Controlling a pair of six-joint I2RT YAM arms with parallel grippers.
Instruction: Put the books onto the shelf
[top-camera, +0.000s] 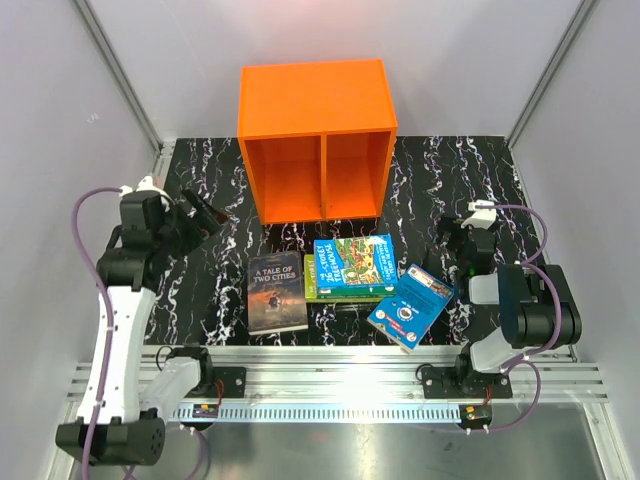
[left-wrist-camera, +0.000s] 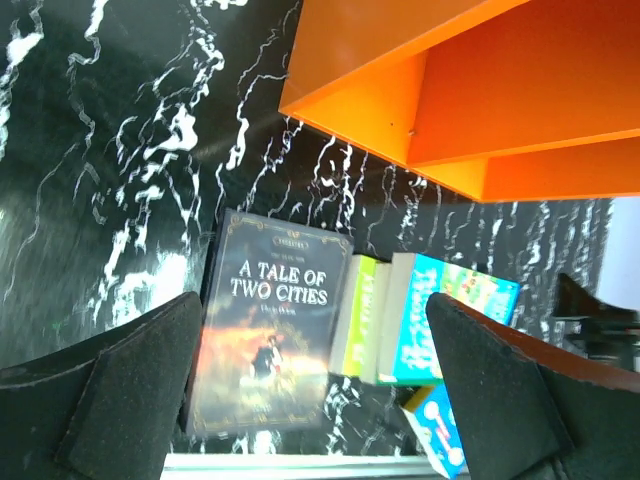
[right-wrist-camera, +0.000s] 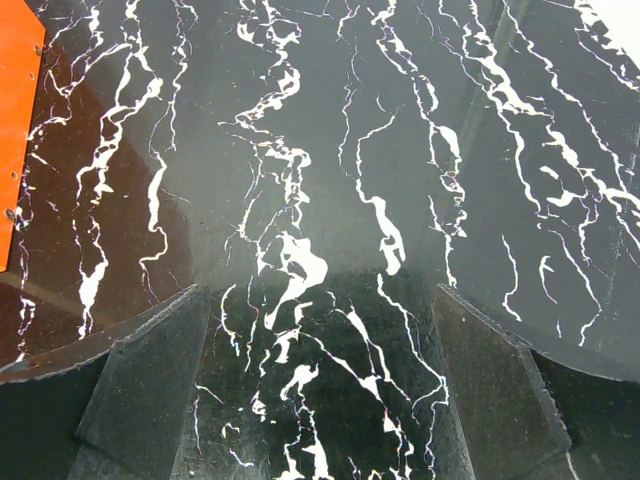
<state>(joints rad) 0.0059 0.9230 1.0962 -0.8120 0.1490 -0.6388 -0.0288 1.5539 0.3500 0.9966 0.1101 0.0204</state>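
The robot's right gripper needs to grip the short end (top-camera: 393, 258) of the stack's top illustrated book, on the side toward the tilted blue book.
The orange shelf (top-camera: 315, 100) stands at the back of the table, its two compartments facing the arms; the left wrist view shows the shelf (left-wrist-camera: 480, 90) from above. In front lie the books: brown "A Tale of Two Cities" (top-camera: 277, 291), two illustrated ones stacked (top-camera: 355, 262), and a blue one (top-camera: 411, 306) tilted at the right. My left gripper (top-camera: 205, 215) hovers open at the left, apart from the brown book (left-wrist-camera: 270, 320). My right gripper (top-camera: 455, 232) is open above bare table, right of the stack. The shelf edge (right-wrist-camera: 15, 130) shows in the right wrist view.
The black marbled tabletop (top-camera: 450, 170) is bounded by white walls at the sides and back. An aluminium rail (top-camera: 340, 385) with the arm bases runs along the near edge. The blue book's corner lies close to that rail.
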